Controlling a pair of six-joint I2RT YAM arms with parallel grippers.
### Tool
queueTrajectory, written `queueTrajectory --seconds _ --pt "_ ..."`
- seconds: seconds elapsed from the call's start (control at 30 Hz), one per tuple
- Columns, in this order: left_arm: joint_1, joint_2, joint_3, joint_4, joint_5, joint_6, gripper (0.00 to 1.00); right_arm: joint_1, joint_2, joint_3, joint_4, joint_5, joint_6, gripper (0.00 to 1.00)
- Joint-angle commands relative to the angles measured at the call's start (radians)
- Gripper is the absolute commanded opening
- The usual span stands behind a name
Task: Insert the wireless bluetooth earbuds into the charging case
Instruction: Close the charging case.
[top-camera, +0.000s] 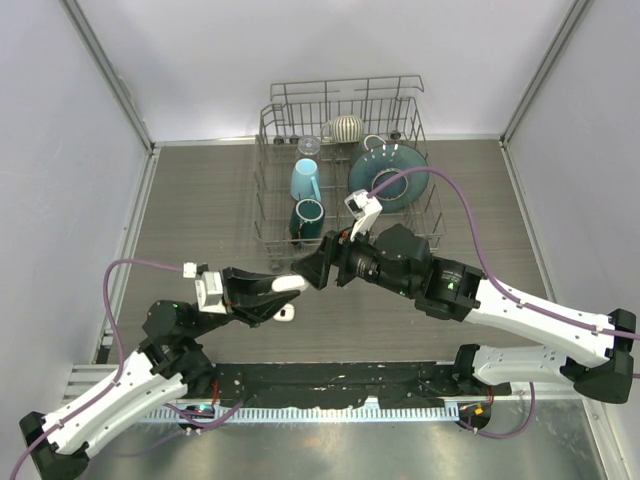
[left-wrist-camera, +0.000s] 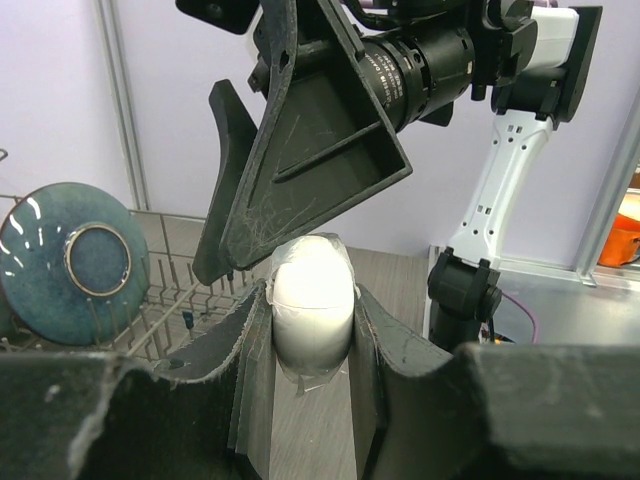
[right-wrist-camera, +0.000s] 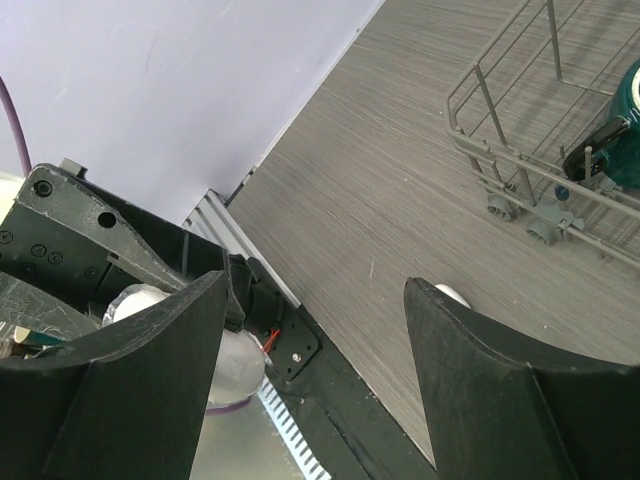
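The robot's left gripper needs to set the charging case, now held high above the table, down on the table (top-camera: 346, 320) between the dish rack and the black strip.
My left gripper (left-wrist-camera: 312, 335) is shut on the charging case (left-wrist-camera: 312, 295), a smooth white egg-shaped shell with clear tape on its underside, held high above the table. From above, the case (top-camera: 291, 284) shows at the tips of the left gripper (top-camera: 288, 287). My right gripper (top-camera: 313, 268) stands open right over the case, its black fingers (left-wrist-camera: 300, 150) apart and holding nothing. One small white earbud (top-camera: 287, 313) lies on the table far below the left fingers. In the right wrist view an earbud (right-wrist-camera: 451, 294) peeks out behind one finger of the right gripper (right-wrist-camera: 315, 330).
A wire dish rack (top-camera: 270, 190) stands behind the grippers with a light blue mug (top-camera: 306, 180), a dark green mug (top-camera: 307, 218), a teal plate (top-camera: 395, 172) and a striped piece (top-camera: 346, 127). Purple cables (top-camera: 450, 195) loop over both arms.
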Motion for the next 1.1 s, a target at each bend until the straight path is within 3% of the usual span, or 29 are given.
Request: queueTrajectory --seconds 0.0,0.2,0.4,0.8,1.03,1.07 --pt "0.002 0.022 0.047 0.063 -0.028 0.01 0.0 0.002 -0.013 -0.004 0.019 -0.053 -0.017 0.77" --pt "0.0 0.039 0.053 0.069 -0.023 0.01 0.0 0.002 -0.037 0.005 0.016 0.046 -0.005 0.77" --pt "0.0 0.031 0.053 0.055 -0.03 0.01 0.0 0.002 -0.183 -0.095 0.174 0.164 -0.017 0.77" --pt "0.0 0.044 0.05 0.077 -0.045 0.01 0.0 0.066 -0.022 -0.12 0.194 0.008 0.009 0.74" --pt "0.0 0.013 0.046 0.025 -0.105 0.013 0.0 0.15 -0.124 -0.158 0.105 0.265 -0.003 0.74" --pt "0.0 0.011 0.046 0.019 -0.109 0.011 0.0 0.15 -0.148 -0.185 0.107 0.37 0.008 0.74"
